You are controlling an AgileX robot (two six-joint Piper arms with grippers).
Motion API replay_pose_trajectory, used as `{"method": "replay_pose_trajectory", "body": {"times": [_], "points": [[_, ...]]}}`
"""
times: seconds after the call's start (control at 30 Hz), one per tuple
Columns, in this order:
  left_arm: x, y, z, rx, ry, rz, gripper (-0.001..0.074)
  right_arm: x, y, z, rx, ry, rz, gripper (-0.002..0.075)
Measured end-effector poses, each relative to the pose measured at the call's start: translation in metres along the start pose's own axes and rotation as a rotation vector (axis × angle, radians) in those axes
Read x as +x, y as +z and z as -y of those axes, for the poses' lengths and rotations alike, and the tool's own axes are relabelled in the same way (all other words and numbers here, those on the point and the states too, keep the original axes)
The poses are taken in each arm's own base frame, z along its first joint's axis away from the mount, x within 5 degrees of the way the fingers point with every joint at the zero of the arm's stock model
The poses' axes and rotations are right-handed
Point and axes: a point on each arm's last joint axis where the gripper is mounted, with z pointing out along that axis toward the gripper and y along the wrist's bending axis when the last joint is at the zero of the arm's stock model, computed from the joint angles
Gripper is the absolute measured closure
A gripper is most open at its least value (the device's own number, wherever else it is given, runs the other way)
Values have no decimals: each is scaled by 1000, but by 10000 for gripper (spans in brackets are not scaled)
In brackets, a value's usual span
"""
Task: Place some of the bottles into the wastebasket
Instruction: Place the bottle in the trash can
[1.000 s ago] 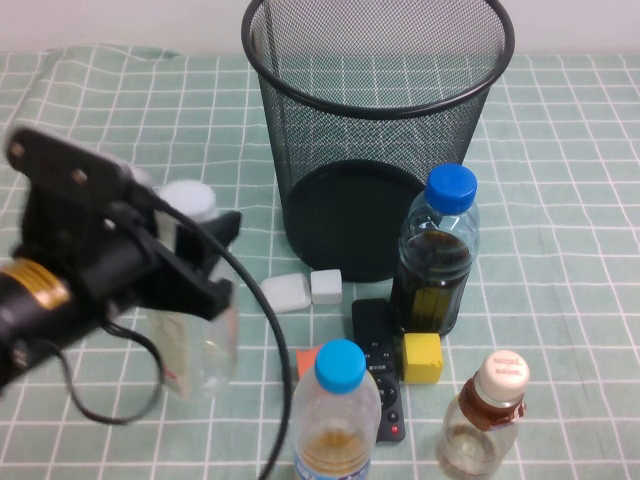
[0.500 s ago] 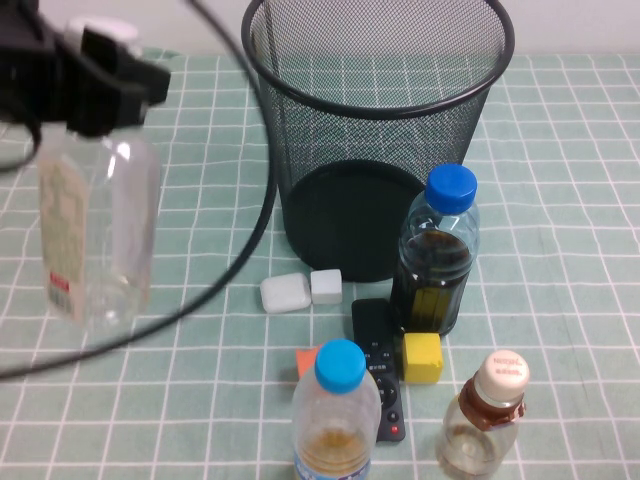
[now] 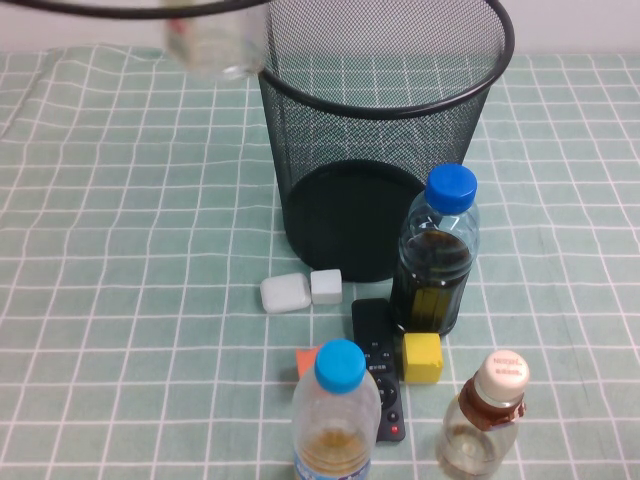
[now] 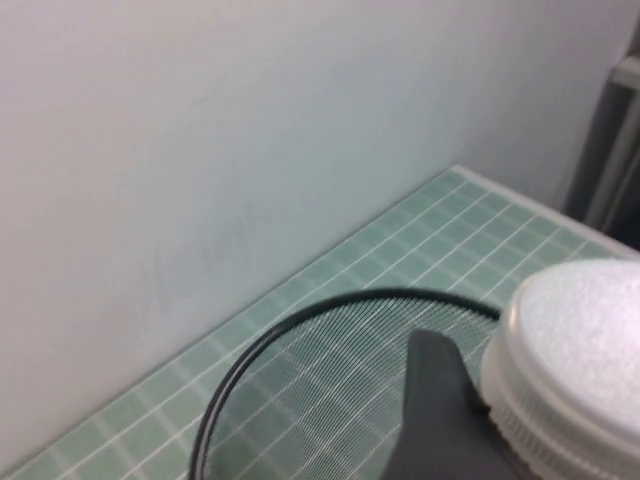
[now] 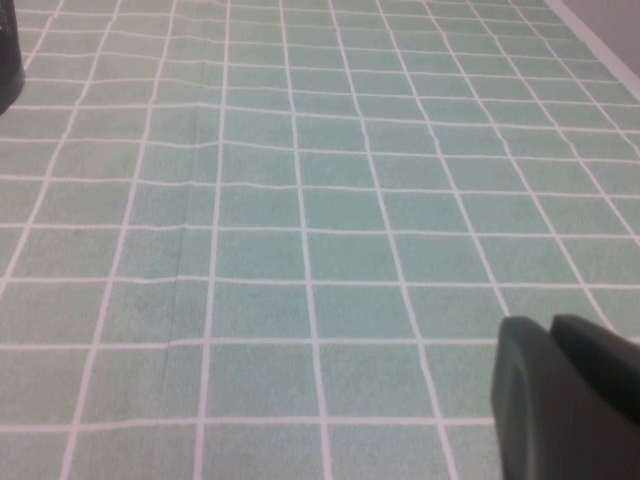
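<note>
I need to let go of the taller clear bottle with my left gripper so that it rests slanted on the black bottom inside the wire-mesh wastebasket [image 3: 357, 182].
The taller clear bottle [image 3: 213, 45] hangs at the top edge of the high view, just left of the black wire-mesh wastebasket [image 3: 470, 95] and level with its rim. In the left wrist view my left gripper [image 4: 520, 440] is shut on this bottle just under its white cap [image 4: 585, 340], with one dark finger [image 4: 435, 415] showing and the wastebasket rim [image 4: 250, 360] below. The small squat bottle [image 3: 485, 420] with a cream cap stands at the front right. My right gripper [image 5: 565, 390] is shut and empty, low over the checked cloth, away from the bottles.
A blue-capped bottle of dark liquid [image 3: 437, 255] stands in front of the basket, and a clear blue-capped bottle [image 3: 335, 415] at the front. Between them lie a black remote [image 3: 378, 365], a yellow cube [image 3: 422, 357], two white blocks [image 3: 285, 293] and an orange piece [image 3: 306, 360].
My left arm has carried the taller bottle up and to the right, from the table's left side to beside the basket rim. The arm itself has risen out of the high view.
</note>
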Motion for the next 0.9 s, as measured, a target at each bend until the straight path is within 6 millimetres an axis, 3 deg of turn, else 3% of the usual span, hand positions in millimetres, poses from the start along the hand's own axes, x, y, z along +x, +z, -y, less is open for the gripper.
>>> {"method": "replay_pose_trajectory", "body": {"times": [0.17, 0.33, 0.67, 0.9], "points": [[3, 60, -10, 144, -10, 71, 404, 0, 0, 0, 0, 0, 0, 734], [21, 115, -26, 186, -33, 135, 404, 0, 0, 0, 0, 0, 0, 734], [78, 192, -39, 203, -43, 57, 404, 0, 0, 0, 0, 0, 0, 734], [115, 228, -37, 201, -13, -57, 404, 0, 0, 0, 0, 0, 0, 734]]}}
